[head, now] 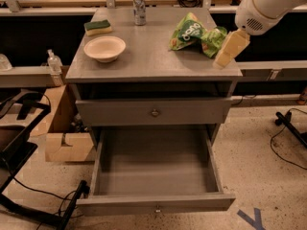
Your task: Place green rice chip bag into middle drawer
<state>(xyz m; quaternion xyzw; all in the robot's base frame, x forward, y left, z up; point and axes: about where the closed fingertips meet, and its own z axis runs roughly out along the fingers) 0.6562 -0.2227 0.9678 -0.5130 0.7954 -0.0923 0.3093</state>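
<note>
Next, my gripper comes to the green rice chip bag and closes on the crumpled middle (202, 40) of it, between the bag's two ends.
The green rice chip bag (196, 34) lies crumpled on the right rear of the grey cabinet top (153, 56), white lettering facing up. My gripper (230, 49) hangs from the white arm at the top right, its cream fingers just right of the bag, close to its right end and above the cabinet's right edge. The middle drawer (156, 169) is pulled fully open below and holds nothing; its knob (157, 208) shows on the front panel. The drawer above it (154, 111) is closed.
A white bowl (104, 48), a green-and-yellow sponge (98, 27) and a metal can (139, 7) stand on the cabinet top's left and rear. A cardboard box (67, 138) and black frame with cables (24, 176) sit on the floor at left.
</note>
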